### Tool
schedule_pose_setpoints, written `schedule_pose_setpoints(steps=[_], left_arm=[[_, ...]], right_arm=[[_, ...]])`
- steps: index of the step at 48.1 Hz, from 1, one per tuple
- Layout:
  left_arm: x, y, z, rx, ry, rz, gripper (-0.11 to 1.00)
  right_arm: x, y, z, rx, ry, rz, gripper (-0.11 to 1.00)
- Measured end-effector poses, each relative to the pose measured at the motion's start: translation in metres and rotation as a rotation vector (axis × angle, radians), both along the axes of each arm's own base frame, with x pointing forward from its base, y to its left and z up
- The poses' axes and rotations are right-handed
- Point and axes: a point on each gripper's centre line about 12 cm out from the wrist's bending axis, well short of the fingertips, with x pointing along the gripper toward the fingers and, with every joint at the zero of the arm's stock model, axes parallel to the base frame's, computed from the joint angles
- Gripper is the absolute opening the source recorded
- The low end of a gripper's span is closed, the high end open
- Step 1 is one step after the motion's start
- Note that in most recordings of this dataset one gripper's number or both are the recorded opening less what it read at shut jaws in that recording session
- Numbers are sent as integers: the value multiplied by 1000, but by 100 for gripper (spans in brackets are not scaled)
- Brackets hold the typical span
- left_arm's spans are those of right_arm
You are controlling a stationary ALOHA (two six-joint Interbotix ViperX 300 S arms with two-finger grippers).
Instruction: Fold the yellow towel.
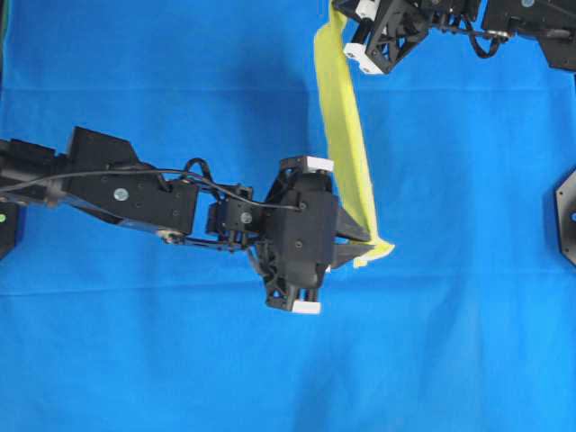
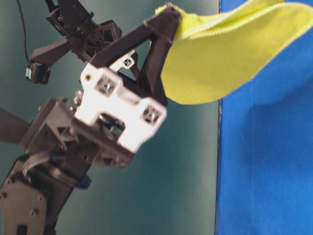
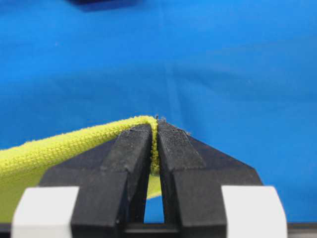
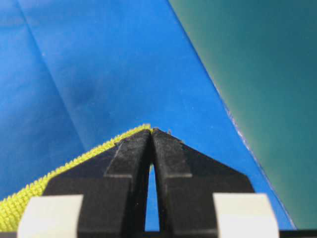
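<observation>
I should release the yellow towel's near corner, now held at mid-table, from my left gripper on the blue cloth [image 1: 302,269] under that gripper's own dark body.
The yellow towel [image 1: 346,135] hangs in the air above the blue cloth, stretched as a narrow band between my two grippers. My left gripper [image 1: 364,245] is shut on its near corner at mid-table; in the left wrist view the towel [image 3: 59,146] folds over the left finger and is pinched at the left gripper's [image 3: 154,130] tips. My right gripper [image 1: 335,27] is shut on the far corner at the top of the overhead view. The right wrist view has the towel's hem [image 4: 74,161] trailing left from the right gripper's [image 4: 151,132] closed tips. At table level the towel [image 2: 220,58] sags from the left gripper [image 2: 171,17].
A big blue cloth [image 1: 180,342] covers the table under both arms. Its far edge meets a dark green surface [image 4: 257,74] beside the right gripper. A black fixture [image 1: 567,211] sits at the right edge of the overhead view.
</observation>
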Motion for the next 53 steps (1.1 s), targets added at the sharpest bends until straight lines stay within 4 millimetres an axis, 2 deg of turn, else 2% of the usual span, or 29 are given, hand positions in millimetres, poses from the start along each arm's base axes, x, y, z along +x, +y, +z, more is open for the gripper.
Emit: schedule_pose_setpoints(steps=[5, 13, 22, 28, 34, 40, 53], left_arm=[[11, -1, -4, 3, -11, -2, 3], [41, -6, -13, 17, -33, -9, 3], [73, -10, -22, 53, -60, -26, 3], [82, -11, -20, 51, -78, -25, 3], [78, -11, -26, 25, -55, -14, 3], [59, -9, -47, -1, 9, 1, 3], [3, -2, -73, -139, 78, 77, 3]], right_arm=[[-8, 2, -4, 7, 11, -7, 2], [-48, 3, -8, 23, 18, -66, 2], [-88, 12, -8, 26, 21, -117, 2], [-99, 16, -8, 31, 21, -136, 2], [-99, 15, -12, 41, 26, -138, 2], [-88, 11, -28, 66, 39, -121, 2], [-39, -4, -56, 95, 7, -45, 2]])
